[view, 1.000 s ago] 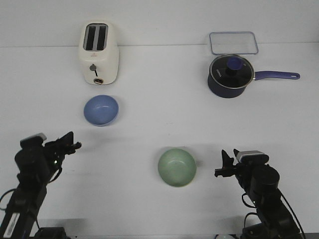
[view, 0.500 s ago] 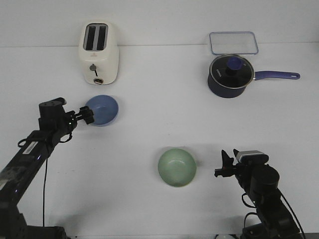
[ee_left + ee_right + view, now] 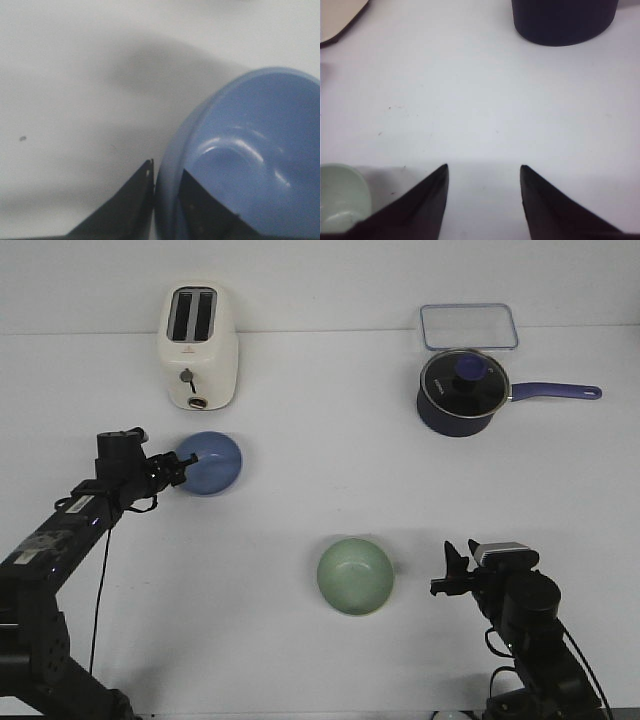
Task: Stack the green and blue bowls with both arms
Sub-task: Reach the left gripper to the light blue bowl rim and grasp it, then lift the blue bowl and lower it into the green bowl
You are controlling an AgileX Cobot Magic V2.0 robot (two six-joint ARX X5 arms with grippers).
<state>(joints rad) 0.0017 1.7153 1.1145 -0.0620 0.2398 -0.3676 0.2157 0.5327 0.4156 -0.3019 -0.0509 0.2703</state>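
Note:
My left gripper needs to let go of the blue bowl inside the green bowl [image 3: 356,576], nested down into its hollow.
The blue bowl [image 3: 214,462] sits upright on the white table in front of the toaster. My left gripper [image 3: 186,463] is at its left rim. In the left wrist view the gripper [image 3: 167,167] straddles the blue bowl's [image 3: 250,150] rim, one finger inside and one outside, shut on it. The green bowl [image 3: 355,577] sits at the near middle of the table. My right gripper [image 3: 446,576] is open and empty just right of it, a small gap away. In the right wrist view the gripper [image 3: 483,166] shows bare table between its fingers, and the green bowl [image 3: 340,196] is at the edge.
A cream toaster [image 3: 200,345] stands at the back left. A dark navy saucepan [image 3: 462,390] with a glass lid and a long handle stands at the back right, also in the right wrist view [image 3: 565,20]. A clear lidded container [image 3: 468,325] lies behind it.
My left arm has reached from the near left to the blue bowl and closed on its left rim; the bowl shifted slightly right. The right arm and green bowl have not moved.

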